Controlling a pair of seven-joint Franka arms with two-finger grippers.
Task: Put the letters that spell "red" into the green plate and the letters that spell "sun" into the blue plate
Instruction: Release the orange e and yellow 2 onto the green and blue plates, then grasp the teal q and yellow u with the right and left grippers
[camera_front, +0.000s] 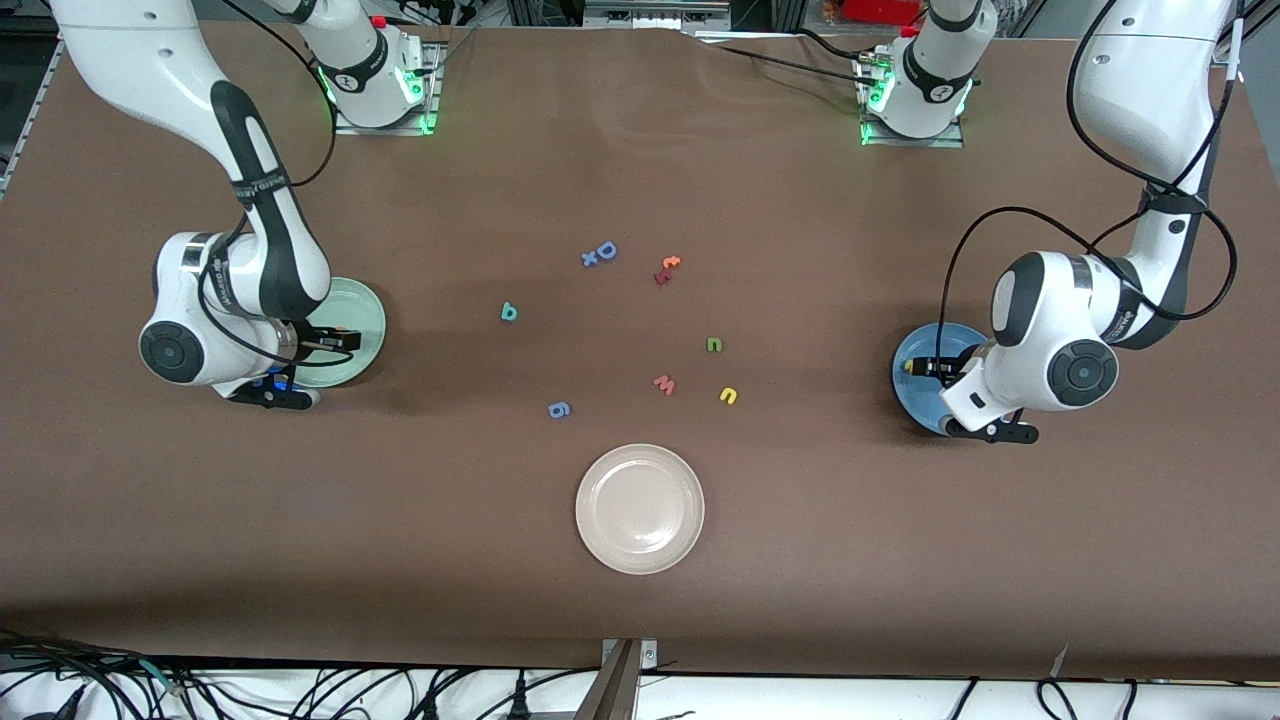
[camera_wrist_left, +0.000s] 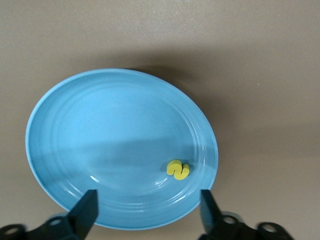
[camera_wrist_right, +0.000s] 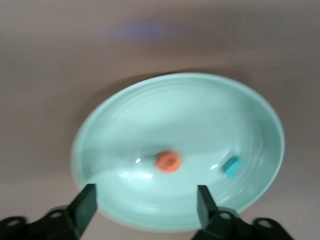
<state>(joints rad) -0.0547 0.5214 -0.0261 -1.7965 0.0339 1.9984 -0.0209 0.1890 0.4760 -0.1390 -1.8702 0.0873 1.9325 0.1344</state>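
Observation:
I will close my right gripper across the round part and stem (camera_front: 509, 312) of the teal "d" on the table, because that letter is still needed for "red".
The green plate (camera_front: 366, 312) (camera_wrist_right: 150, 115) lies at the right arm's end of the table. On it rest an orange "e" (camera_wrist_right: 168, 161) and a small teal letter (camera_wrist_right: 231, 166). My right gripper (camera_front: 338, 342) (camera_wrist_right: 145, 207) hangs open over that plate, holding nothing. The blue plate (camera_front: 915, 352) (camera_wrist_left: 100, 130) lies at the left arm's end and carries the yellow "s" (camera_wrist_left: 178, 169) (camera_front: 907, 367). Above it my left gripper (camera_front: 924, 368) (camera_wrist_left: 147, 215) is open and empty. On the bare table lie a teal "q (camera_front: 509, 313)", a dark green "n (camera_front: 714, 344)" and a yellow "u (camera_front: 728, 396)".
A beige-white plate (camera_front: 640, 508) sits nearest the front camera. Loose on the mid-table are a blue "D" (camera_front: 606, 250) with a small blue "x", an orange letter (camera_front: 669, 264) touching a dark red one, a pinkish "w" (camera_front: 664, 384) and a blue "g" (camera_front: 559, 409).

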